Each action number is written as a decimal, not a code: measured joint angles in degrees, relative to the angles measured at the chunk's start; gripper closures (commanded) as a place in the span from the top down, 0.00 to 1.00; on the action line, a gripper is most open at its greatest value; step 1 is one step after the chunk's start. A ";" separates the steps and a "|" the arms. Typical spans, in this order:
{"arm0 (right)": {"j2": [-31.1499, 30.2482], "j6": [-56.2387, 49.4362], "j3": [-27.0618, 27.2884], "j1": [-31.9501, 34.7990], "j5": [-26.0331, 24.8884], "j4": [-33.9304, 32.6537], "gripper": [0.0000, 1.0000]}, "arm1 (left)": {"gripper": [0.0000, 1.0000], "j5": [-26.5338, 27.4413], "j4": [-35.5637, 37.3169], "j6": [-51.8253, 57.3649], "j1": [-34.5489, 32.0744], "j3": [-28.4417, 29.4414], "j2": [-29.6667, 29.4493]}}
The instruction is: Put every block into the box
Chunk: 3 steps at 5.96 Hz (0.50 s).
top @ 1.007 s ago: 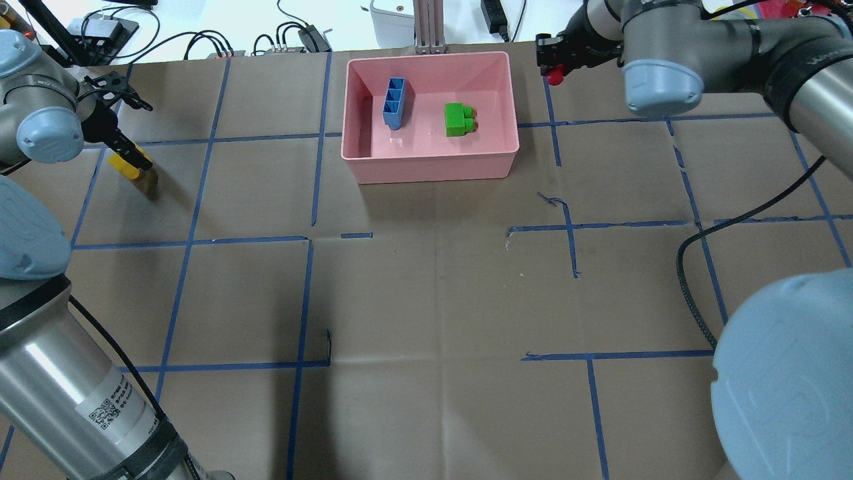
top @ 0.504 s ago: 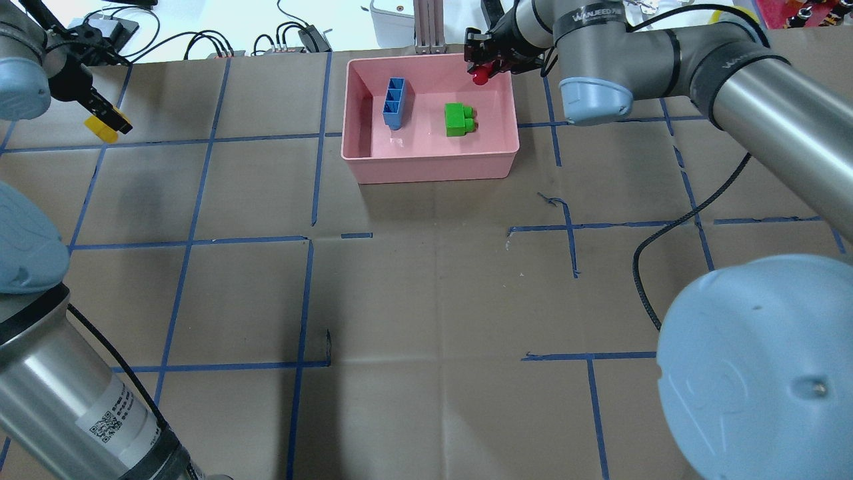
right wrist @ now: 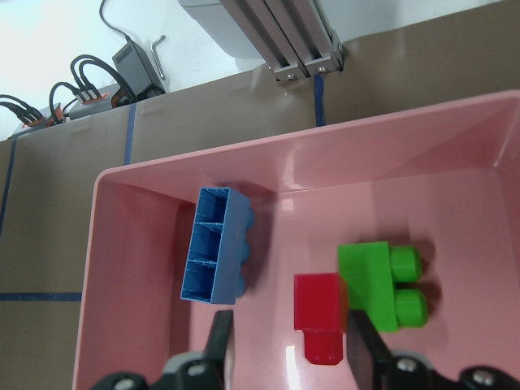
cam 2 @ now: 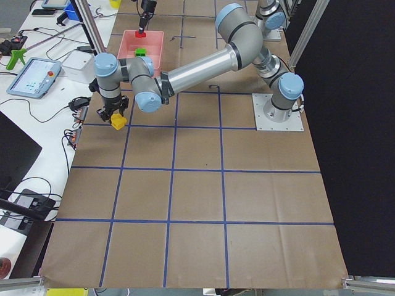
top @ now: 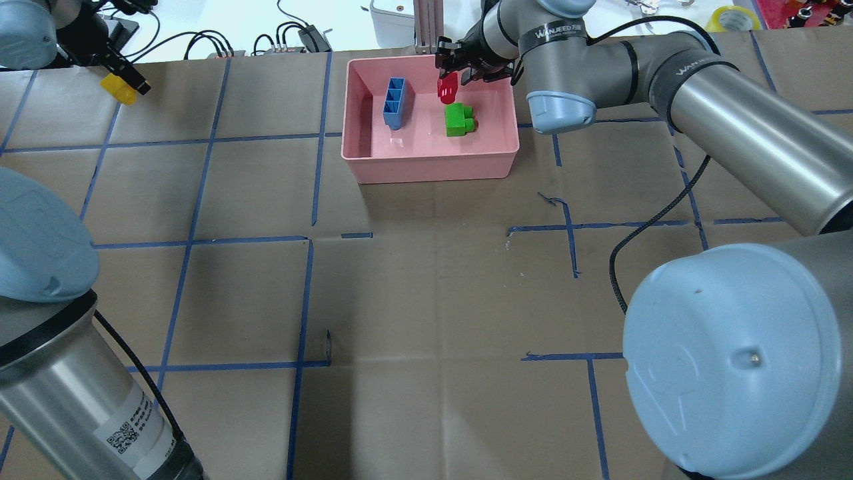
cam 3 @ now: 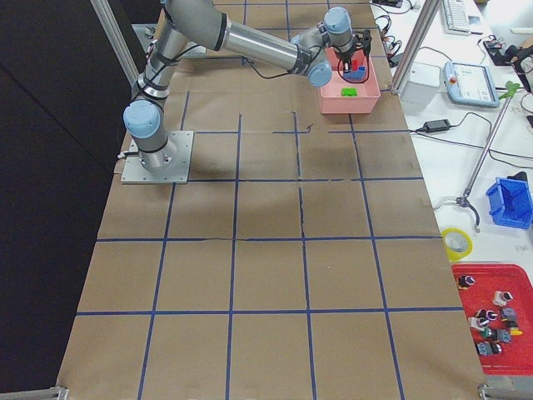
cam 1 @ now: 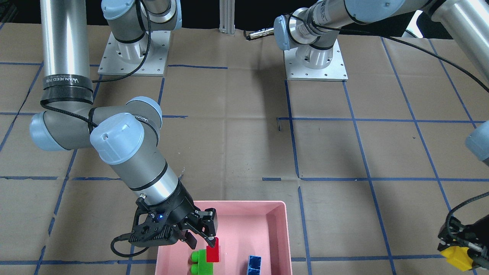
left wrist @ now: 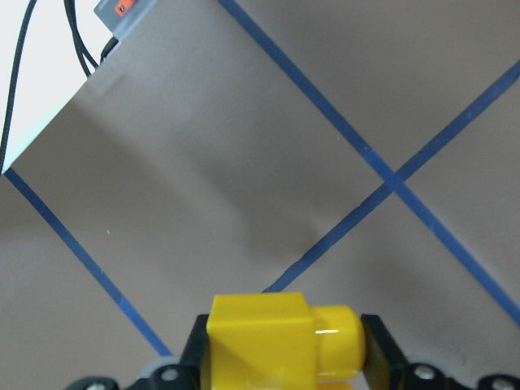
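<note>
Next, my left gripper releases the yellow block in the pink box point(cam 1: 223, 264), against the green block, facing the blue block.
The pink box point(top: 430, 163) stands at the far middle of the table. A blue block point(top: 394, 102) and a green block point(top: 458, 120) lie inside it. My right gripper point(top: 461, 65) hangs over the box with its jaws apart. The red block point(top: 446, 88) is loose just under the fingertips, beside the green block point(right wrist: 382, 280) in the right wrist view point(right wrist: 319, 313). My left gripper point(top: 118, 79) is shut on the yellow block point(top: 120, 89) and holds it above the far left of the table; the block also shows in the left wrist view point(left wrist: 280, 337).
Cables, power bricks and a metal post point(top: 426, 27) lie beyond the table's far edge, just behind the box. Blue tape lines grid the brown table cover point(top: 433, 280). The right arm's elbow point(top: 733, 360) fills the near right corner.
My right gripper moved left over the box and opened, and the red block has left its fingers. My left gripper moved further away with the yellow block.
</note>
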 measured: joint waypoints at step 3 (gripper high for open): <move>-4.18 -6.88 -1.27 -2.00 -6.41 7.39 1.00 | 0.00 0.06 -0.21 -22.66 -10.62 1.88 -0.08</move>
